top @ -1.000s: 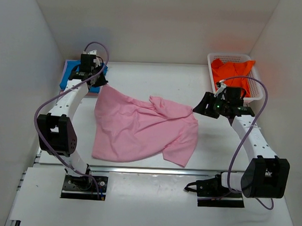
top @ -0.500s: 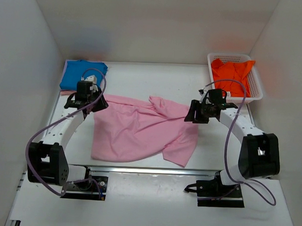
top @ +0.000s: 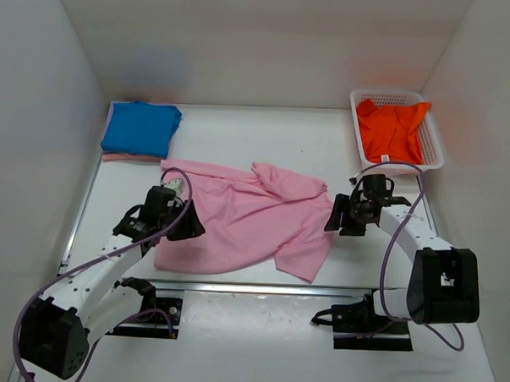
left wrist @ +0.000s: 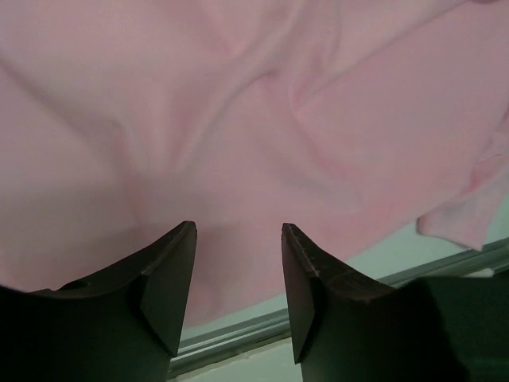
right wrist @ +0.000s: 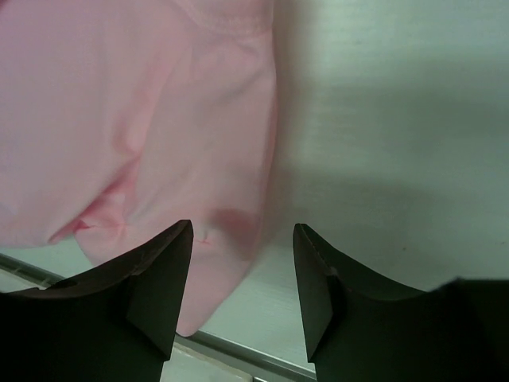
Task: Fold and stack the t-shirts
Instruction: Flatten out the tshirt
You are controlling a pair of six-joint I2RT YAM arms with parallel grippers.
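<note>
I grab the near corner [top: 159, 264] of the pink t-shirt with my left gripper next, on the same side as the folded blue t-shirt.
A light pink t-shirt [top: 237, 217] lies crumpled and spread across the middle of the table. A bright blue t-shirt [top: 141, 128] sits folded in the back left corner. An orange t-shirt [top: 393, 128] fills the white basket. My left gripper [top: 192, 228] hovers over the pink shirt's near left part; in the left wrist view it [left wrist: 237, 227] is open over pink cloth [left wrist: 238, 119], with nothing between the jaws. My right gripper [top: 332, 220] sits at the shirt's right edge, and in the right wrist view it [right wrist: 242, 227] is open above the hem [right wrist: 231, 231].
The white lattice basket [top: 357, 96] stands at the back right. A pale pink edge [top: 121, 157] shows under the blue shirt. A metal rail [top: 234, 286] runs along the table's near edge, close below the pink shirt. White walls close in both sides.
My left arm swung from the back left corner down to the pink shirt's near left side, and its jaws opened. The right gripper came nearer, along the shirt's right edge.
</note>
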